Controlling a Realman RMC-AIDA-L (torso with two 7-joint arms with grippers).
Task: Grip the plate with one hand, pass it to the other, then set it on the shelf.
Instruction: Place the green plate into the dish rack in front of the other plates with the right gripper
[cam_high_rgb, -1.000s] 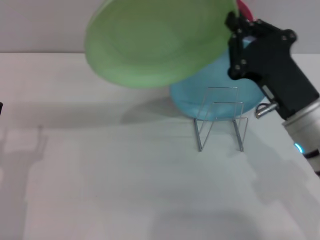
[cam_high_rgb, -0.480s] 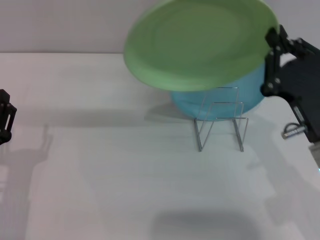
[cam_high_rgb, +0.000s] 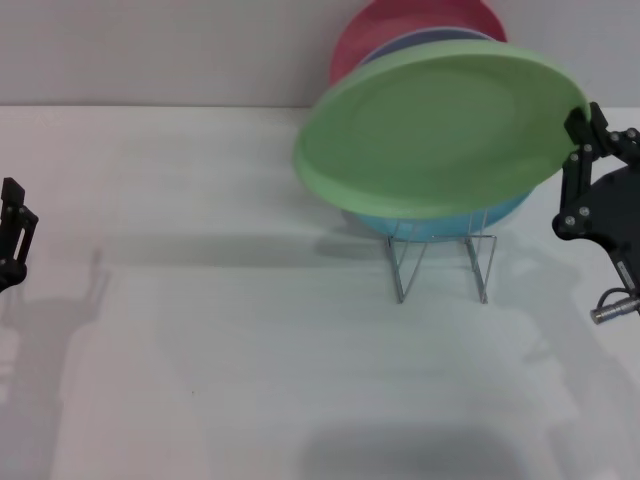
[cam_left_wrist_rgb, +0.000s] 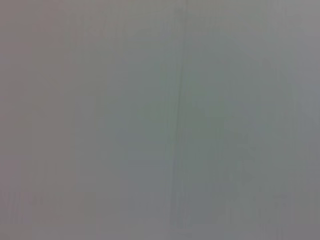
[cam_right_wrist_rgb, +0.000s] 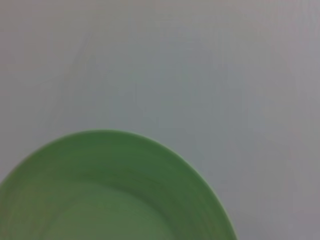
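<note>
The robot's right gripper needs to release the light-green plate in the wire shelf's front slot (cam_high_rgb: 465, 218), just in front of the turquoise plate.
The light-green plate (cam_high_rgb: 440, 130) hangs tilted in the air above the wire shelf (cam_high_rgb: 440, 255), held by its right rim in my right gripper (cam_high_rgb: 585, 125), which is shut on it. The right wrist view shows the plate (cam_right_wrist_rgb: 110, 195) against the pale table. The shelf stands on the white table just below the plate's lower edge, apart from it. My left gripper (cam_high_rgb: 12, 235) sits low at the far left edge of the head view, away from the plate. The left wrist view shows only a blank grey surface.
A stack of plates stands behind the shelf: a turquoise plate (cam_high_rgb: 440, 222), a lavender plate (cam_high_rgb: 420, 42) and a pink-red plate (cam_high_rgb: 400, 25), mostly hidden by the green one. The white table (cam_high_rgb: 250, 350) stretches to the left and front.
My right arm has carried the green plate rightward and down, from the upper left toward the spot over the shelf. The stacked plates behind have come into view. The left gripper has barely moved.
</note>
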